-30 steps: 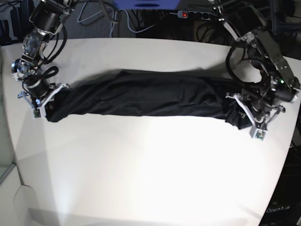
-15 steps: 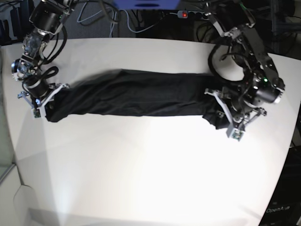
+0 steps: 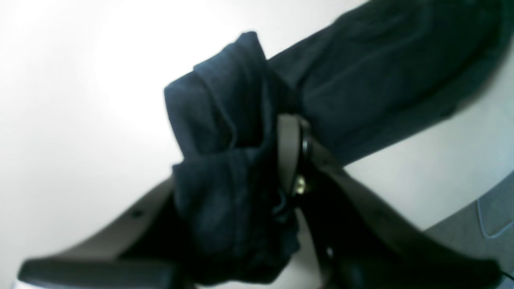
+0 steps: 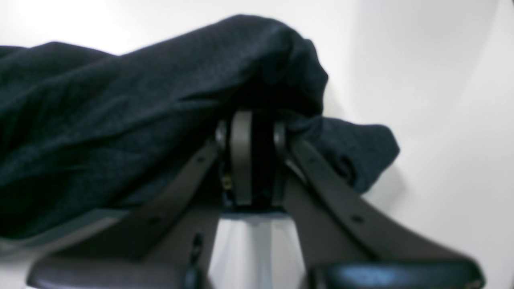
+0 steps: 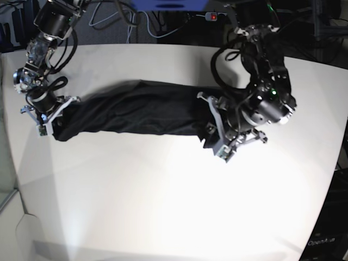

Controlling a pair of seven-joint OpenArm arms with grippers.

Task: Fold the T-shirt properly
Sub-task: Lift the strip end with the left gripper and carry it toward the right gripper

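The bunched fold, now at the band's end, will be released by my left gripper on the middle of the black T-shirt's band (image 5: 155,119) (image 3: 364,52), toward the front edge of the shirt.
The black T-shirt (image 5: 136,111) lies as a long, narrow band across the white table (image 5: 163,206). In the base view my left gripper (image 5: 215,133) is at the band's right end, shut on a bunched fold of it. The left wrist view shows that fold of the T-shirt (image 3: 225,168) wadded between the left gripper's (image 3: 257,164) fingers. My right gripper (image 5: 51,117) is shut on the band's left end. In the right wrist view the T-shirt (image 4: 120,120) bunches around the right gripper's (image 4: 259,152) tips, which are in sight.
A power strip (image 5: 217,16) with a red light and loose cables (image 5: 117,22) lie beyond the table's far edge. The table's rounded right edge (image 5: 334,179) is close behind the left arm. Bare white tabletop spans the front half.
My left arm has swept leftward across the table, carrying the shirt's right end toward the middle, so the band is shorter. The right arm has stayed still.
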